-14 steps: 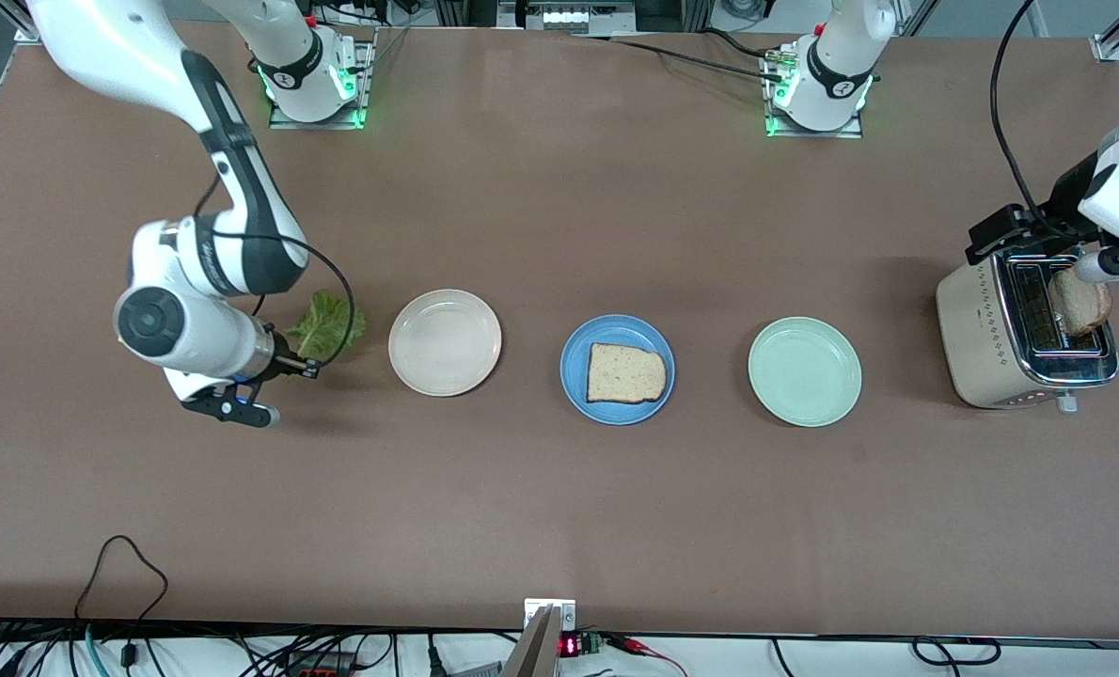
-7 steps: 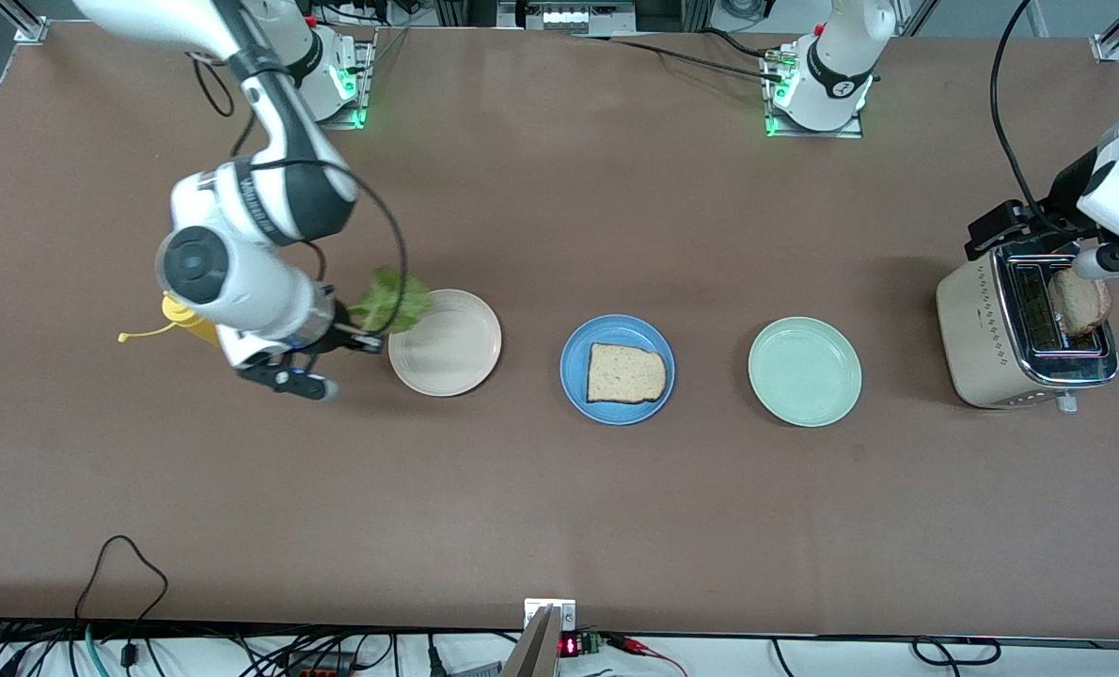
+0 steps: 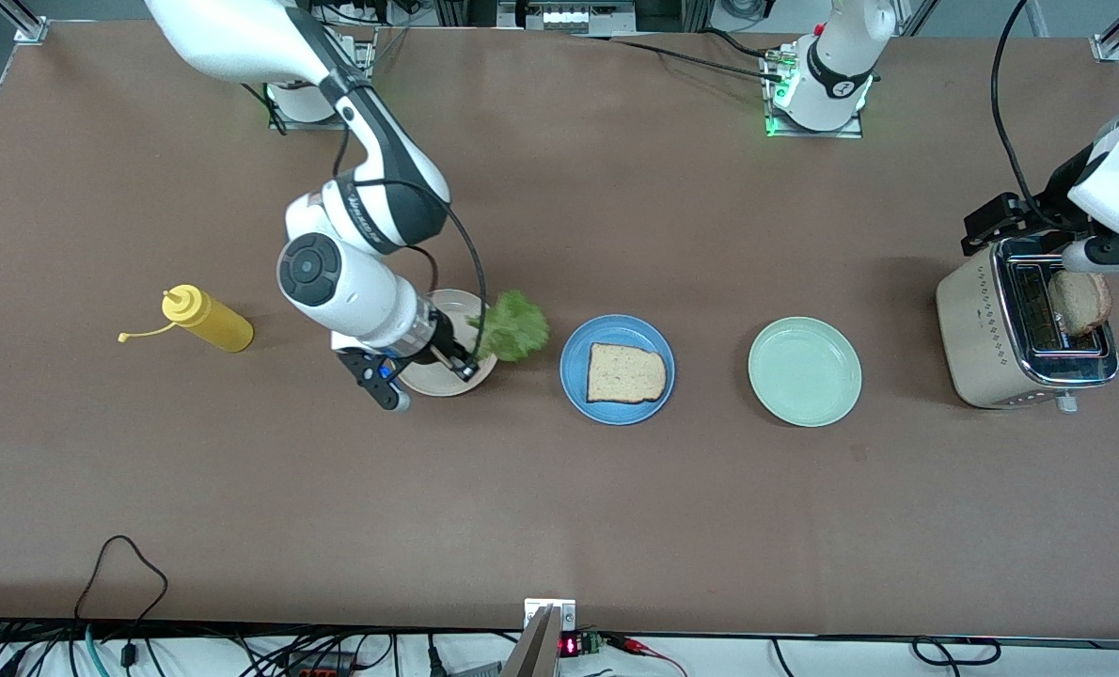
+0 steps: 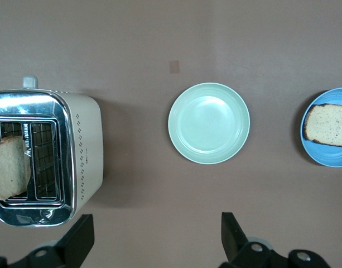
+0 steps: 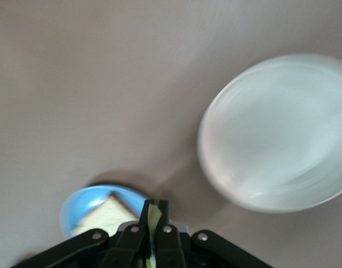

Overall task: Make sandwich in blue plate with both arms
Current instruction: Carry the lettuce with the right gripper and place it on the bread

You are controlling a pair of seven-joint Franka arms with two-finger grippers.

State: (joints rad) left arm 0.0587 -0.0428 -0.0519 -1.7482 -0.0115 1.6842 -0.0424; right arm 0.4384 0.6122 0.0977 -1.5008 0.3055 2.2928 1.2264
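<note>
Next, my right gripper lets go of the lettuce leaf on top of the bread slice in the blue plate (image 3: 624, 378) (image 5: 106, 216).
The blue plate (image 3: 574, 372) sits mid-table with one tan bread slice (image 3: 625, 373) on it. My right gripper (image 3: 464, 363) is shut on a crinkled green lettuce leaf (image 3: 514, 324) and holds it over the cream plate's edge, beside the blue plate. In the right wrist view the gripper (image 5: 154, 215) pinches the leaf (image 5: 154, 219), with the blue plate (image 5: 76, 205) and bread (image 5: 101, 219) just past it. A second bread slice (image 3: 1079, 302) stands in the toaster (image 3: 983, 329). My left gripper (image 4: 157, 241) is open and empty, up by the toaster (image 4: 76, 156).
A cream-white plate (image 3: 428, 384) lies under my right gripper. A mint-green plate (image 3: 804, 371) lies between the blue plate and the toaster. A yellow squeeze bottle (image 3: 207, 320) lies toward the right arm's end. Cables run along the table's near edge.
My right arm has carried the lettuce from the right arm's end of the table across the cream plate toward the blue plate, uncovering the yellow bottle. The left arm has barely moved.
</note>
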